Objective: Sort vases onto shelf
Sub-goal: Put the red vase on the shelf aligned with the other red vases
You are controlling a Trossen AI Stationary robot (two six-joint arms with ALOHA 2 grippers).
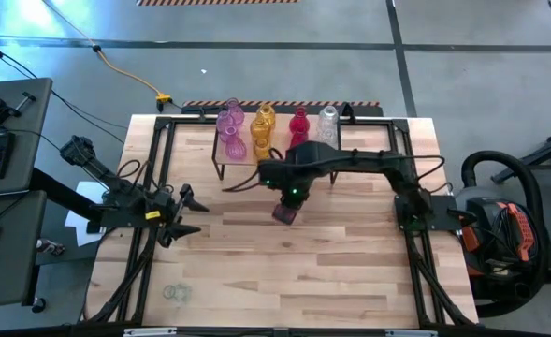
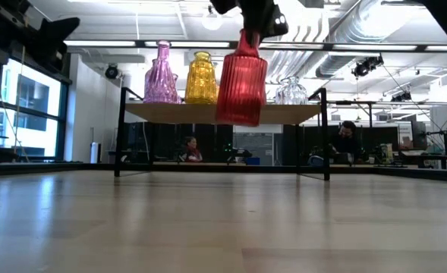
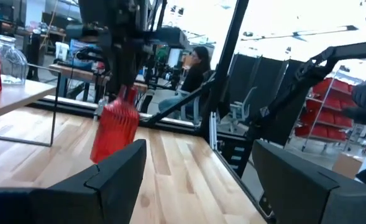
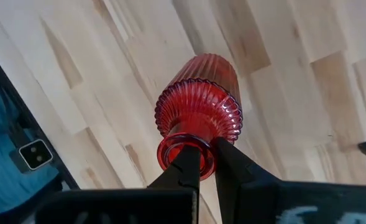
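Next, my right gripper lets go of the red vase on the table's bare wood midway (image 1: 282, 241) (image 4: 179, 96) between the shelf and the table's near edge.
A ribbed red vase (image 2: 240, 83) hangs over the middle of the table, in front of the shelf (image 2: 223, 112). My right gripper (image 4: 206, 152) is shut on its top. On the shelf board stand pink vases (image 1: 230, 118), yellow vases (image 1: 263, 119), a red vase (image 1: 299, 126) and a clear vase (image 1: 328, 120), each on its base. My left gripper (image 1: 187, 212) waits open at the table's left side with nothing between its fingers (image 3: 117, 174). My right gripper pinches the red vase's rim (image 4: 178, 151) at the mouth, one finger (image 4: 186, 171) in the opening and the other (image 4: 229, 163) outside the neck. The fingers come from above, pointing down. The vase hangs below them, slightly tilted, lifted clear of the table.
Black frame rails (image 1: 153, 168) run along the table's left and right sides. A small clear glass piece (image 1: 174, 292) lies near the front left corner. Bare wood (image 1: 303, 271) stretches between the shelf and the near edge. People sit in the room beyond the table (image 2: 191, 149).
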